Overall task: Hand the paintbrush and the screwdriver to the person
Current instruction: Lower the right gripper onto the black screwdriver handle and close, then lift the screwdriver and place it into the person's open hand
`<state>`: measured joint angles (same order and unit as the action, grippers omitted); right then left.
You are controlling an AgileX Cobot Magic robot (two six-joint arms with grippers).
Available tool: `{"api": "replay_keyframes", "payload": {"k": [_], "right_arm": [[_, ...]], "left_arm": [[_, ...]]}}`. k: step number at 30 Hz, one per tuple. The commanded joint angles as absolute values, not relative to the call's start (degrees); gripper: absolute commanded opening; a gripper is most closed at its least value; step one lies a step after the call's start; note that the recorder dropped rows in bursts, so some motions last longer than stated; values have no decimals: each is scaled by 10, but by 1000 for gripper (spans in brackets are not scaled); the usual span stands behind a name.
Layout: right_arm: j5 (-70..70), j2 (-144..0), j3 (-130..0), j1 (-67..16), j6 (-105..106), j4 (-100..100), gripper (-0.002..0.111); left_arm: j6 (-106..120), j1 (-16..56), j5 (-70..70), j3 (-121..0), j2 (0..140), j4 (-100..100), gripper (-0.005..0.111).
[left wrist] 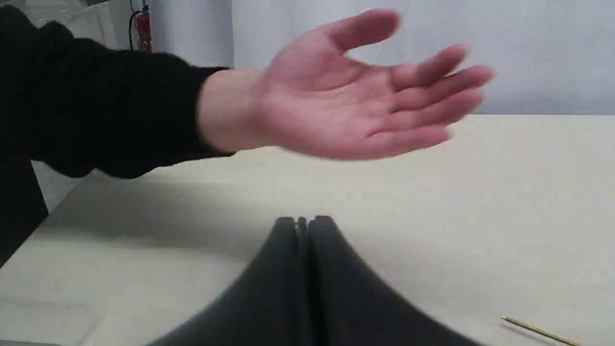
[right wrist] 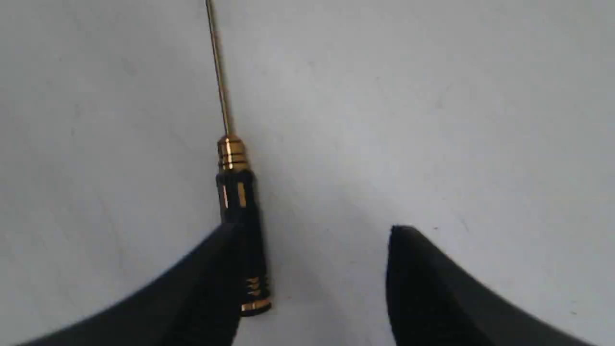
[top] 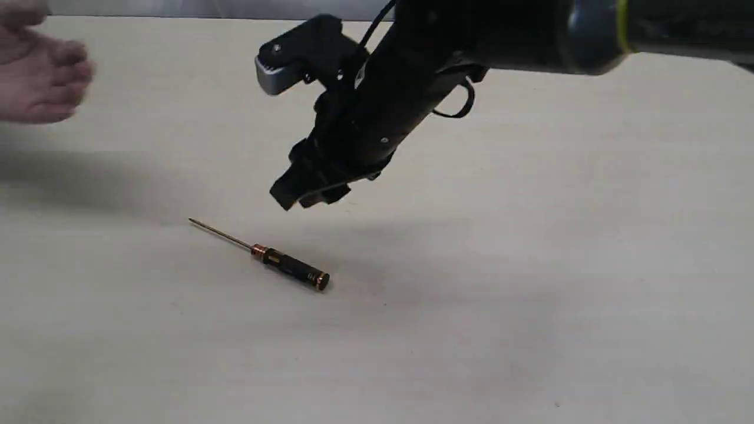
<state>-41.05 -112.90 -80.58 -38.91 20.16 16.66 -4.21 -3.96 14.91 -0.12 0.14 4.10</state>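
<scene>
The middle of the screwdriver's black handle [top: 297, 268] [right wrist: 249, 252], just behind its gold marks, should be where my right gripper goes and closes next.
The screwdriver [top: 288, 268] lies flat on the pale table, black handle toward the front right, thin brass shaft pointing back left. My right gripper [top: 306, 194] hangs just above and behind its handle; in the right wrist view it is open [right wrist: 314, 230], with the screwdriver [right wrist: 238, 202] beside one finger rather than between the two. The person's hand [top: 41, 76] is held palm up at the far left. My left gripper [left wrist: 303, 222] is shut and empty, below the hand [left wrist: 346, 101]; the screwdriver's shaft tip [left wrist: 538, 330] shows at that view's edge. The paintbrush is out of view.
The person's black sleeve [left wrist: 96, 105] reaches in over the table's left edge. The right arm's dark body [top: 412, 65] spans the upper middle of the exterior view. The table [top: 530, 294] carries nothing else that I can see.
</scene>
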Motion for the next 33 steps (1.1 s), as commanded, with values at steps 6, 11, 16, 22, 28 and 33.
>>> {"api": "replay_keyframes", "payload": {"k": [6, 11, 16, 22, 28, 33], "right_arm": [[-430, -1212, -862, -439, 159, 83, 49], [-455, -1247, -871, -438, 142, 81, 49], [-471, -1266, -871, -441, 142, 84, 48], [-488, -1266, -872, -441, 161, 80, 24], [-499, -1258, -872, -441, 171, 105, 4], [-510, -1208, -872, -441, 265, 248, 4]], "left_arm": [[-43, -36, 143, 0, 0, 40, 0], [-43, -36, 143, 0, 0, 40, 0], [-43, -36, 143, 0, 0, 40, 0], [-43, -36, 143, 0, 0, 38, 0], [-43, -36, 143, 0, 0, 38, 0], [-43, -36, 143, 0, 0, 38, 0]]}}
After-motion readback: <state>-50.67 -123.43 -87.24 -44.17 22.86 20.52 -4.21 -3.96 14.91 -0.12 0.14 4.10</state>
